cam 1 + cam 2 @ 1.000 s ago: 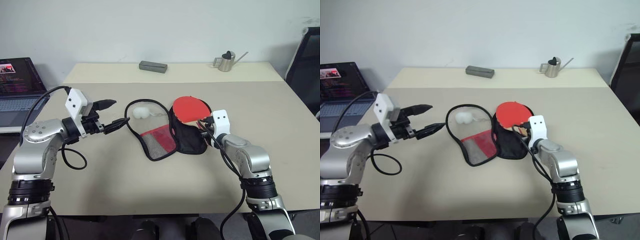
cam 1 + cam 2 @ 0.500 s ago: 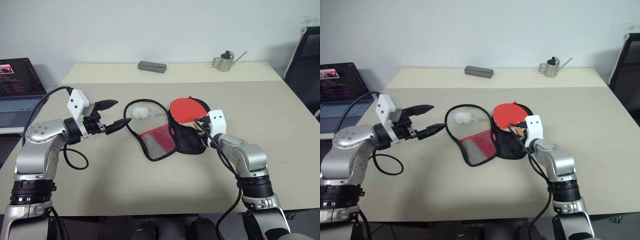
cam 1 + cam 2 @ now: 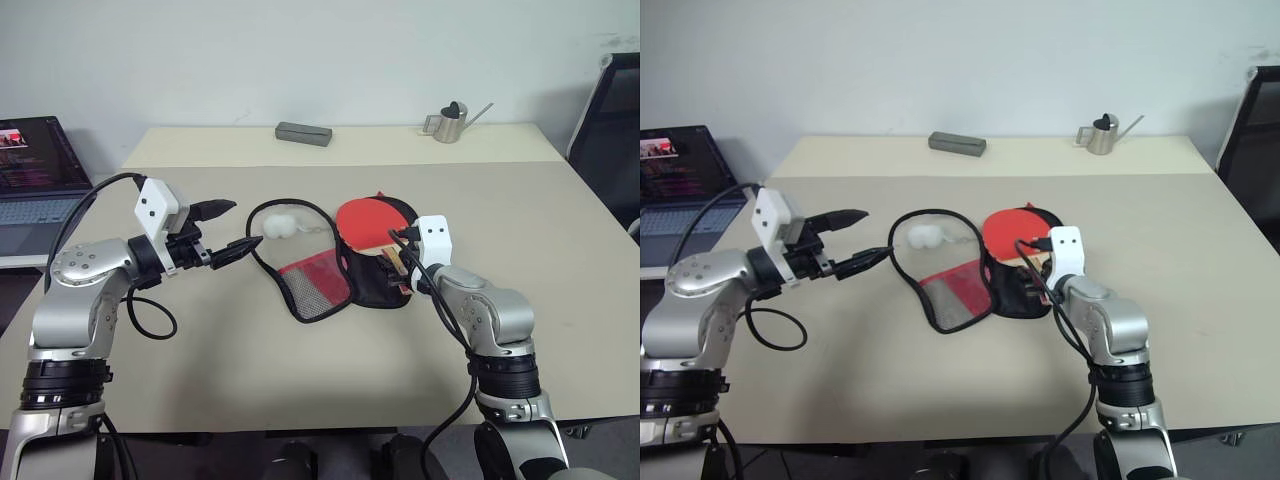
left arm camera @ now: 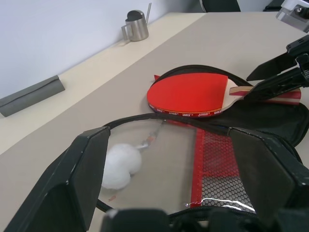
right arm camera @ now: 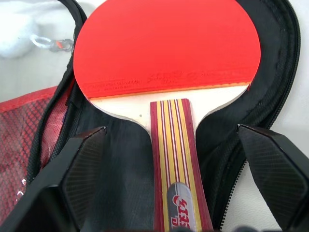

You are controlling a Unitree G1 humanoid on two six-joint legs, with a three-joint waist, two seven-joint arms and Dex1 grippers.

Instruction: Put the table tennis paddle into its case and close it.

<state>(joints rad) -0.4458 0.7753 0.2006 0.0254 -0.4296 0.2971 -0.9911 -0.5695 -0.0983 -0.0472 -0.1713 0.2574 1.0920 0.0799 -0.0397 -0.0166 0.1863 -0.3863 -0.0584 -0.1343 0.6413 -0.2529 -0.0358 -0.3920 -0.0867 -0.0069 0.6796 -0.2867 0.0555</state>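
The paddle's blade lies over the case's rim on the flap's side, so next my right gripper grabs the paddle's striped handle (image 5: pixel 175 145) and centers the paddle in the black half of the case.
The table tennis paddle (image 3: pixel 365 222) lies red face up on the black half of the case (image 3: pixel 378 280), its blade jutting over the zip rim on the left. The case is unzipped, and its red mesh flap (image 3: pixel 315 282) is spread flat to the left. My right gripper (image 5: pixel 170 129) is open just over the case's near end. The striped wooden handle (image 5: pixel 173 145) runs between its fingers (image 5: pixel 77 174) without touching them. My left gripper (image 3: pixel 238 225) hovers open to the left of the case, level and pointing at the flap's black rim, with nothing in it.
Two white table tennis balls lie inside the flap's far loop. At the table's far edge sit a grey box (image 3: pixel 305 133) and a small metal watering can (image 3: pixel 452 122). A laptop (image 3: pixel 35 180) stands off the left side, and a dark chair (image 3: pixel 610 120) at the right.
My right gripper has opened and let go of the paddle's handle. The paddle moved a little to the left and now lies on the case. The left arm has not moved.
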